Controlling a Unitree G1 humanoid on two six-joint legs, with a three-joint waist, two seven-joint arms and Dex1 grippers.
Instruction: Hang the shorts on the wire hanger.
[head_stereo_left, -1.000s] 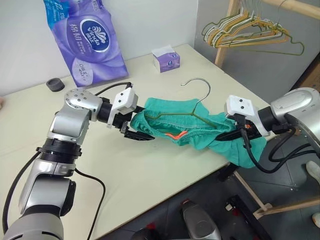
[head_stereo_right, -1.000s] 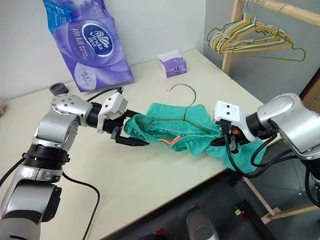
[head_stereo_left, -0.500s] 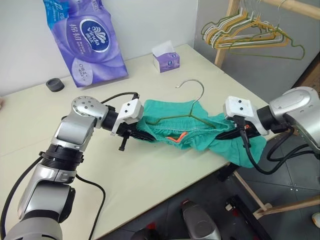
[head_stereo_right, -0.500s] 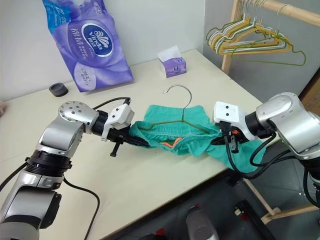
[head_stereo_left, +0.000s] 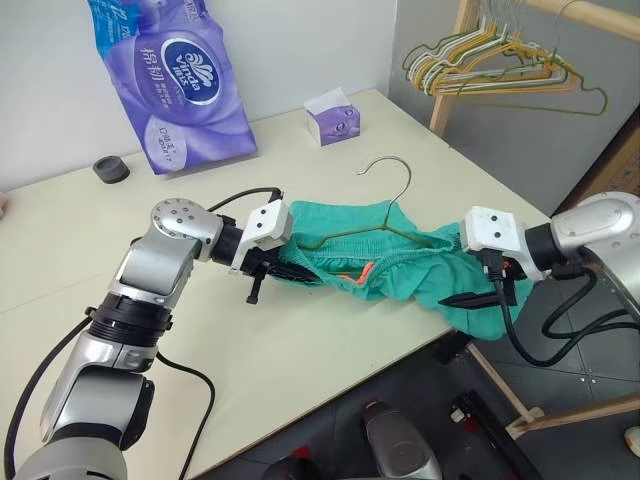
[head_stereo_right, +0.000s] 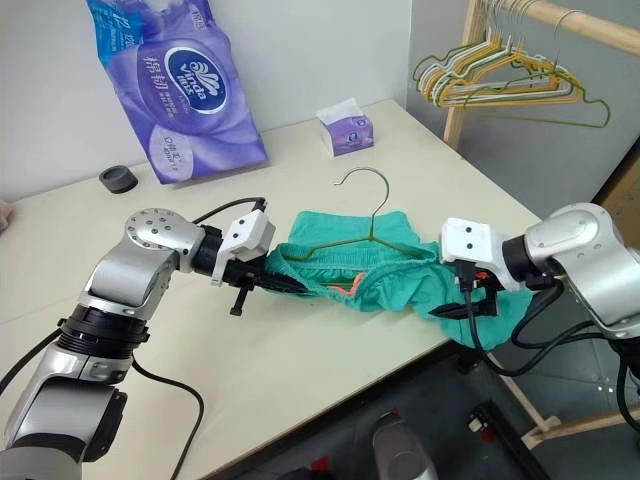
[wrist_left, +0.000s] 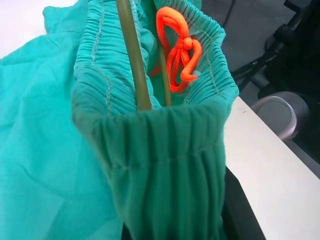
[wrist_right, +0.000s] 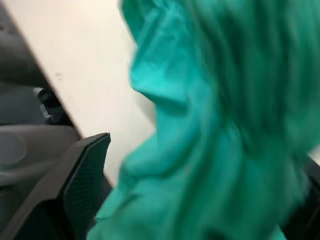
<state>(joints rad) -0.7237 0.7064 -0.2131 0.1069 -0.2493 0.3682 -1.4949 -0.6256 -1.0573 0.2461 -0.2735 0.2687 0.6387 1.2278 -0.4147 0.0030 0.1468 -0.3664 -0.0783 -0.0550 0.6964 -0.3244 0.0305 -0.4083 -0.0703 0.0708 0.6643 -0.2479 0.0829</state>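
Next, I close my right gripper on the side of the shorts (wrist_right: 260, 75), just below the waistband, while the teal shorts' cloth is loose between its open fingers, before my left gripper opens.
The teal shorts (head_stereo_left: 400, 268) lie on the table near its right edge, with one leg hanging over the edge. The olive wire hanger (head_stereo_left: 392, 178) has its hook sticking up in the air. Its lower wire (wrist_left: 131, 55) runs inside the gathered waistband, beside the orange drawstring (wrist_left: 179, 55). My left gripper (head_stereo_left: 288, 272) is shut on the left end of the waistband. At the shorts' right end my right gripper (head_stereo_left: 478, 292) stands open. One finger (wrist_right: 84, 186) is clear of the cloth, which hangs loose beside it.
A purple toilet-paper pack (head_stereo_left: 180, 80), a small tissue box (head_stereo_left: 332, 120) and a black cap (head_stereo_left: 110, 168) sit toward the back of the table (head_stereo_left: 300, 350). A wooden rack with a bunch of hangers (head_stereo_left: 500, 65) stands beyond the right edge.
My left gripper moved in and shut on the waistband's left end. My right gripper opened, let go of the shorts and drew back a little to the right.
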